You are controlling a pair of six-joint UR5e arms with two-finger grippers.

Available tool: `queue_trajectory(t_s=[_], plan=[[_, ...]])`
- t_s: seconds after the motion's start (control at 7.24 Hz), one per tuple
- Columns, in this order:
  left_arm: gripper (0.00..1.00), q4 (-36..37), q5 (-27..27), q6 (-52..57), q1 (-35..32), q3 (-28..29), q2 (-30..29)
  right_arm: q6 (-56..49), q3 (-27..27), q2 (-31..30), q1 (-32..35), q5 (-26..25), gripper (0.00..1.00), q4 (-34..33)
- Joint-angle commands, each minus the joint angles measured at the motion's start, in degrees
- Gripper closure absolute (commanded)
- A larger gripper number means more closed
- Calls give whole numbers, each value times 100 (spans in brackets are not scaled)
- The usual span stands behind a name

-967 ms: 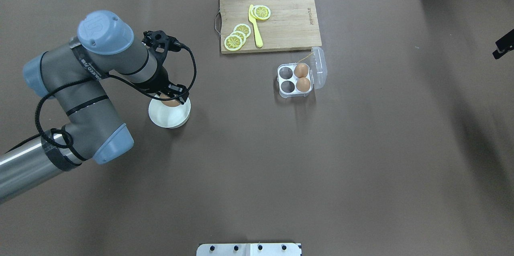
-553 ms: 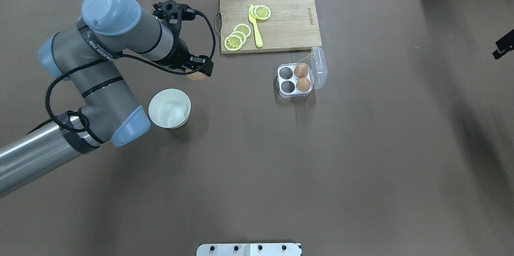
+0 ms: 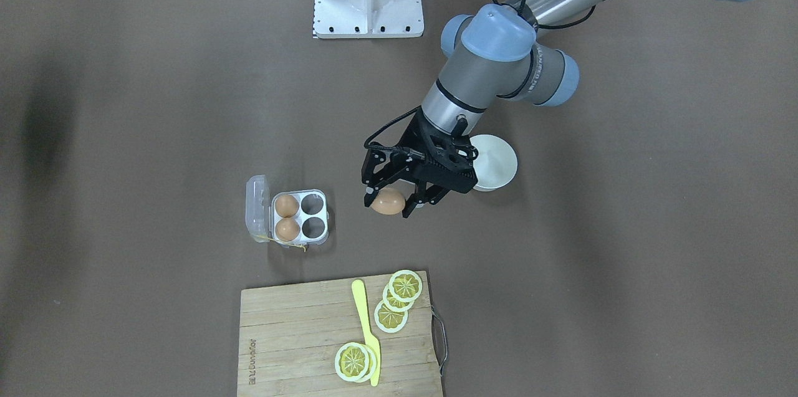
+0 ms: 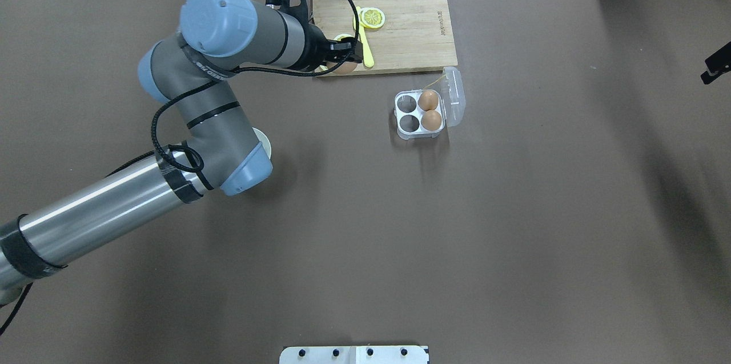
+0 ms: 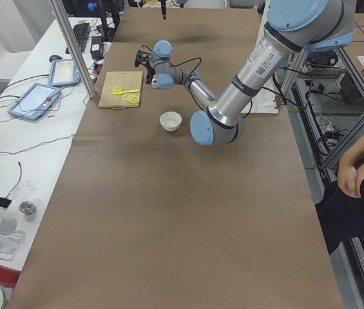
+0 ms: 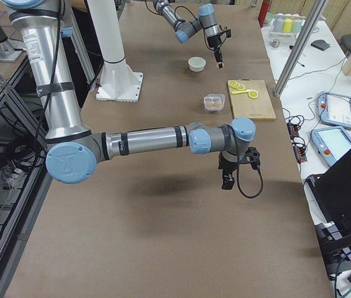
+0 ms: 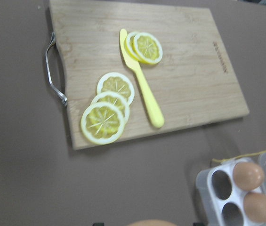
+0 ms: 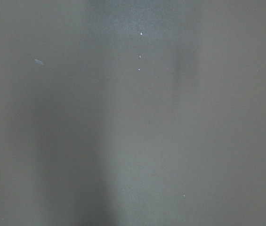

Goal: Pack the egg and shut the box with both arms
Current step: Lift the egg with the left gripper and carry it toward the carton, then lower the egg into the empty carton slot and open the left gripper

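Observation:
My left gripper is going to release the orange-brown egg, still held above the table, setting it free in the box's empty cell farther from the cutting board [image 3: 312,204] [image 7: 232,214].
My left gripper [image 3: 388,206] is shut on the orange-brown egg [image 3: 388,201] and holds it above the table. In the overhead view the egg [image 4: 345,68] sits by the near left corner of the cutting board, left of the box. The box [image 3: 319,215] is a clear four-cell carton with its lid [image 3: 256,207] open. Two other brown eggs [image 3: 287,205] fill the cells next to the lid. The two cells nearer the gripper are empty. The box also shows in the overhead view [image 4: 401,114] and the left wrist view [image 7: 204,181]. My right gripper [image 6: 227,180] hangs over bare table; I cannot tell if it is open or shut.
A round white bowl [image 3: 499,163] stands behind my left gripper, partly under the arm [image 4: 265,147]. A wooden cutting board [image 4: 411,32] with lemon slices [image 4: 372,18] and a yellow knife [image 4: 365,44] lies just beyond the box. A person sits at the table's side [image 5: 362,187].
My left gripper lifted the egg out of the white bowl and carried it right and away from the robot, toward the cutting board and box. The bowl is left empty.

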Motion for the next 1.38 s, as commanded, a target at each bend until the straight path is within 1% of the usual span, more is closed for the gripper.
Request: queue_trajectory(t_s=[0.0,0.14,0.28,0.55,0.83,0.97,1.24], plan=[[52,-222,1469,-639,674,105,-295,9,0,0,0,-1,0,0],[52,-598,2156,-937,965,305,-313,9,0,0,0,-1,0,0],[52,-680,2450,-1027,1081,499,-435,9,0,0,0,-1,0,0],[52,-672,3144,-1650,1362,859,-699,9,0,-9,0,-1,0,0],[52,-672,3358,-1679,1416,948,-752,9,0,-9,0,-1,0,0],[52,-672,3367,-1679,1416,1158,-848,9,0,-9,0,-1,0,0],[51,-672,3376,-1679,1460,1230,-911,9,0,-9,0,8,0,0]])
